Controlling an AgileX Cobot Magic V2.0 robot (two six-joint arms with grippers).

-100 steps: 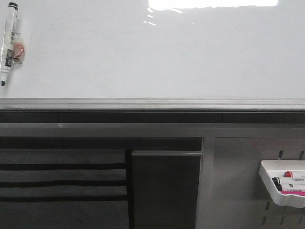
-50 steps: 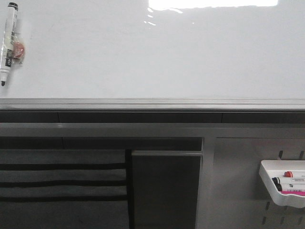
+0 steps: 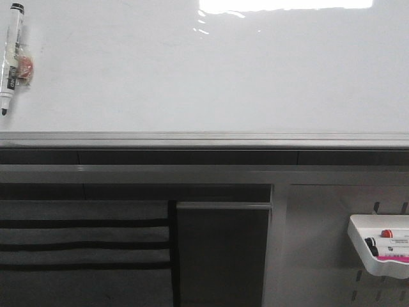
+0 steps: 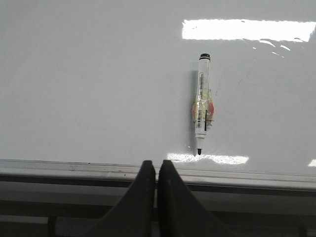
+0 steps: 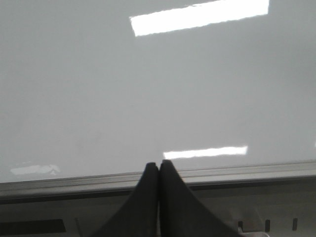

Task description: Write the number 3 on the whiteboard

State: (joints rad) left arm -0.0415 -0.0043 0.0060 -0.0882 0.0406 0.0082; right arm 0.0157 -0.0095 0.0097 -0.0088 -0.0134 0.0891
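The left gripper will next move to the white marker's lower end [image 3: 7, 91] [image 4: 200, 130], between the marker's taped orange lump and its black writing tip, and close there.
The whiteboard [image 3: 204, 70] fills the upper half of the front view, glossy and blank, and no number 3 shows on it. A black-capped white marker [image 3: 11, 59] is stuck upright on the board at its far left, tip down, with a taped orange lump on its barrel; the left wrist view shows the marker [image 4: 203, 103] too. My left gripper [image 4: 156, 164] is shut and empty, in front of the board's lower rail, below and left of the marker. In front of the rail further right, my right gripper [image 5: 159, 164] is shut and empty. Neither gripper appears in the front view.
A grey metal rail [image 3: 204, 139] runs under the board. Below it at the right, a grey pegboard panel [image 3: 319, 243] carries a white tray [image 3: 377, 246] with several markers. A dark slatted panel [image 3: 83, 249] is at the lower left.
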